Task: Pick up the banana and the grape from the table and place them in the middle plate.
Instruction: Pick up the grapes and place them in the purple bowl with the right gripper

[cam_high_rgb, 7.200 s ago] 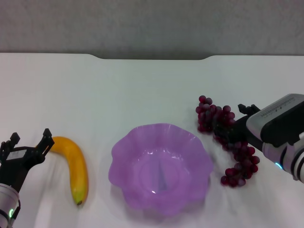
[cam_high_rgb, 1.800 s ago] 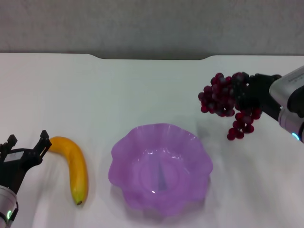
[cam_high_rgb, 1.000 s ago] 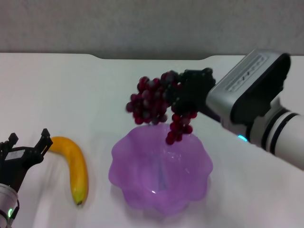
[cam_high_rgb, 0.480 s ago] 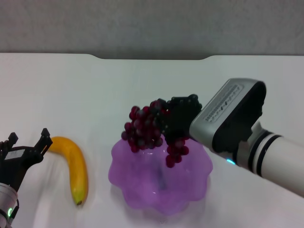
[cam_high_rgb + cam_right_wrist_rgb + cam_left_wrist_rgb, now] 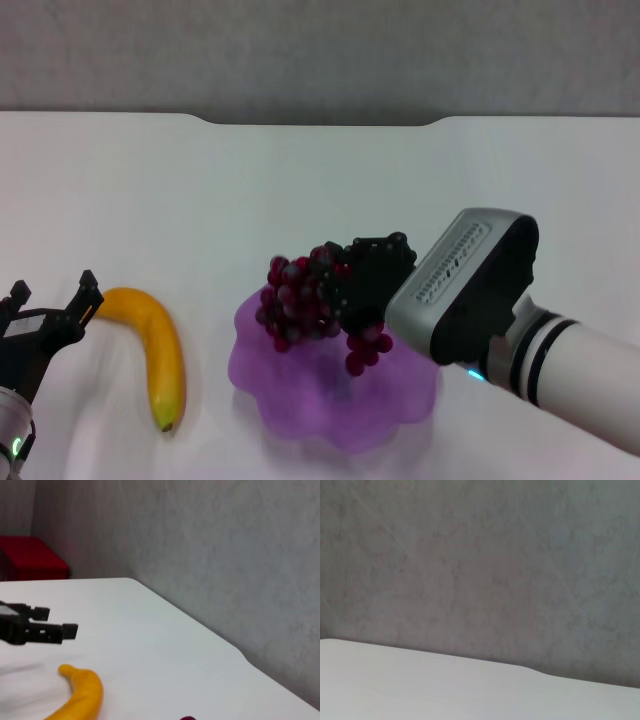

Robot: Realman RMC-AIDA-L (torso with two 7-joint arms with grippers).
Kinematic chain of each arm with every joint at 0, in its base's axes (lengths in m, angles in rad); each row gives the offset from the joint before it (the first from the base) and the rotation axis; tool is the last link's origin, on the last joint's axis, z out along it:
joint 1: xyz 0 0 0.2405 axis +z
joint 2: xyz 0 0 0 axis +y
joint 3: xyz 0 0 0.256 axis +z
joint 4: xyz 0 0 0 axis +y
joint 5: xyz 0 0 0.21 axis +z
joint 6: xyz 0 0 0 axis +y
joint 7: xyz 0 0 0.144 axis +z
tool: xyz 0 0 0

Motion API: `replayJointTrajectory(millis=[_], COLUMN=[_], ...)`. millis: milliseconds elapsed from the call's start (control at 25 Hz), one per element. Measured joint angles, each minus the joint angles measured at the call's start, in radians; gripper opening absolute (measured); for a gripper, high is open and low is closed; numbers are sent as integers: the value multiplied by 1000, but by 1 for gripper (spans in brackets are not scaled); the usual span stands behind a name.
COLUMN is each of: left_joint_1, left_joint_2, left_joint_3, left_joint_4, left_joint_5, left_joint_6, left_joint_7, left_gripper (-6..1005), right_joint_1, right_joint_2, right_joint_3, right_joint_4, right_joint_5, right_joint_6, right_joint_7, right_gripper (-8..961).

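The robot's right gripper should release the grape bunch down in the centre of the middle plate's purple bowl (image 5: 328,354).
The grape (image 5: 305,303) bunch hangs from my right gripper (image 5: 366,278), which is shut on it just above the middle plate (image 5: 330,405). The bunch covers the plate's far rim, and its lowest berries reach into the bowl. The banana (image 5: 162,352) lies on the table (image 5: 200,200) left of the plate, dark tip toward me. Close by its far end stands my left gripper (image 5: 48,318), open and holding nothing. The right wrist view shows the banana (image 5: 80,700) and the left gripper (image 5: 35,626) beyond it.
The table's far edge with its notch (image 5: 320,120) runs in front of a grey wall. The left wrist view shows only that wall and a strip of the table (image 5: 420,690). A red object (image 5: 30,560) stands off the table, far in the right wrist view.
My right gripper has carried the grape from the table's right side to over the plate and lowered it toward the bowl. The left gripper has barely shifted beside the banana.
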State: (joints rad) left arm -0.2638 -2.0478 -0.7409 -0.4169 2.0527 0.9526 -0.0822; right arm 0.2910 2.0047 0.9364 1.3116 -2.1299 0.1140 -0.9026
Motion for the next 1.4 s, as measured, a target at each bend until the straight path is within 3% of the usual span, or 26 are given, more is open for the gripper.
replayJointTrajectory(millis=[560, 1400], left_joint_1=[0, -2], left_joint_2=[1, 0], left_joint_3=[0, 0], left_joint_4=[0, 0], left_joint_5=[0, 0], left_joint_6=[1, 0], left_joint_7=[0, -1], left_gripper=[918, 917], right_joint_1=[-7, 40], right_joint_2=[-1, 0], right_joint_3=[-92, -123], right_joint_4=[-94, -220], right_joint_5=[1, 2], right_joint_6=[-126, -165], right_joint_7=[9, 52], right_gripper=[189, 205])
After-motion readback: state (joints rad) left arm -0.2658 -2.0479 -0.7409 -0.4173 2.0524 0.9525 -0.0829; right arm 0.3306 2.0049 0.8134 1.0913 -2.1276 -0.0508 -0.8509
